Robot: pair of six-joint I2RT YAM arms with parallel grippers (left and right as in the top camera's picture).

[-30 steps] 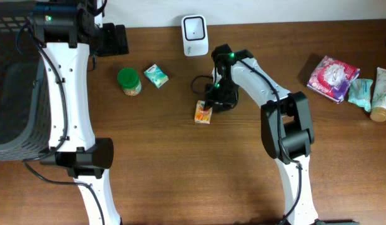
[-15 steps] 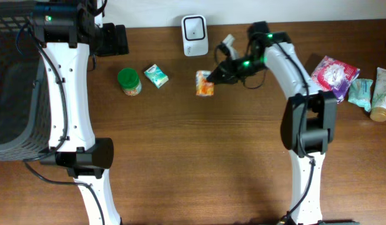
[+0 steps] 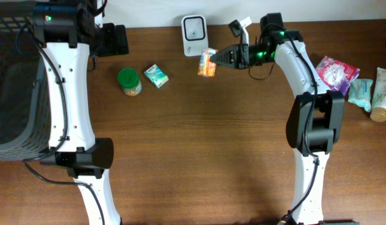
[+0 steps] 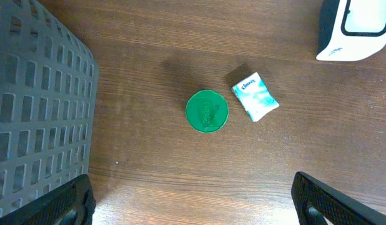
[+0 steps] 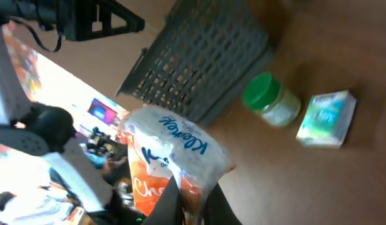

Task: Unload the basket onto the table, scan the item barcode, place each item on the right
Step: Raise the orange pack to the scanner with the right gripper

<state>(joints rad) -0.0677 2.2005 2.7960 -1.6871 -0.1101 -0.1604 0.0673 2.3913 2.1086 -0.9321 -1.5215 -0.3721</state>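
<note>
Next, my right gripper lets go of the orange and white packet on the teal packet (image 3: 360, 89) next to the pink packet.
An orange and white tissue packet (image 3: 207, 63) hangs above the table just in front of the white barcode scanner (image 3: 195, 27), with my right gripper (image 3: 218, 59) shut on its right edge. In the right wrist view the packet (image 5: 165, 153) fills the lower left, its crimped edge pinched between the black fingers (image 5: 170, 203) of the right gripper (image 5: 193, 203). My left gripper (image 4: 199, 215) is open and empty, high over the table's far left, its fingertips (image 4: 62, 203) at the frame's bottom corners. A corner of the scanner (image 4: 358, 28) shows there.
A green-lidded jar (image 3: 129, 81) and a small teal tissue pack (image 3: 156, 75) lie left of the scanner. A dark mesh basket (image 3: 12, 81) stands at the left edge. A pink packet (image 3: 332, 77), a teal packet and a tube (image 3: 368, 94) lie at the far right.
My right gripper closed on the packet, lifted it off the middle of the table and carried it back to beside the scanner. The left arm has not moved.
</note>
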